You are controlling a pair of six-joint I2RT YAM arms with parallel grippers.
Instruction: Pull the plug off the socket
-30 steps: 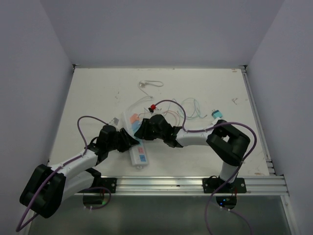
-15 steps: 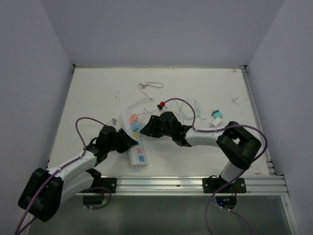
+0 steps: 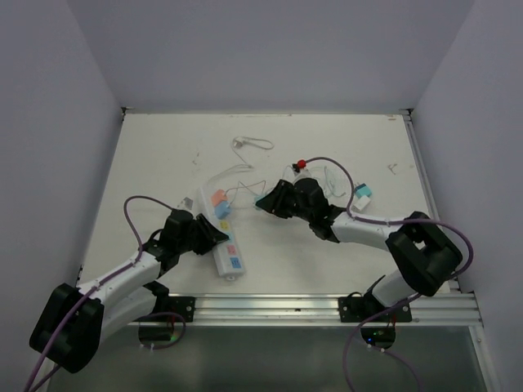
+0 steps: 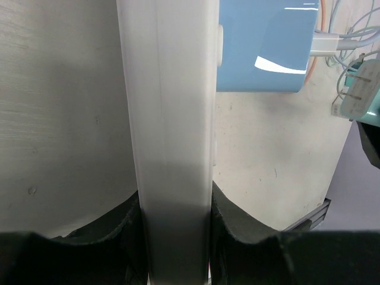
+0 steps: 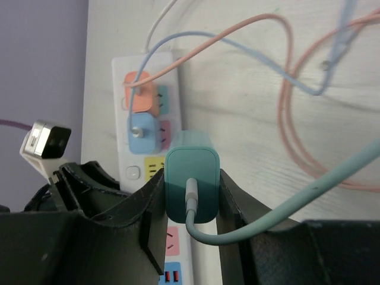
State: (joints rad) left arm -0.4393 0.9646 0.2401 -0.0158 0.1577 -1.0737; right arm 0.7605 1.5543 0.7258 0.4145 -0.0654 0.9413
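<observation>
The teal plug, now held off the power strip, will go from my right gripper down on the table (image 3: 312, 220) beside the orange cable loop, away from the socket.
The socket is a long white power strip (image 3: 230, 250) with coloured outlet faces, lying at the table's near left. My left gripper (image 3: 217, 237) is shut across its white body (image 4: 172, 119). An orange plug (image 5: 141, 98) and a blue plug (image 5: 141, 133) sit in its far outlets. My right gripper (image 3: 263, 202) is shut on a teal plug (image 5: 191, 178) with a teal cable. It holds the plug off the strip, to the strip's right. The plug's bare prongs show in the left wrist view (image 4: 358, 92).
Orange, blue and pale green cables (image 3: 315, 181) loop across the table behind my right arm. A second teal plug (image 3: 362, 193) lies at the right. A white cable (image 3: 250, 141) lies farther back. Grey walls close the table's sides.
My right gripper has moved right and away from the strip with the teal plug in it. The plug has come out of the outlet. My left gripper has stayed clamped on the strip.
</observation>
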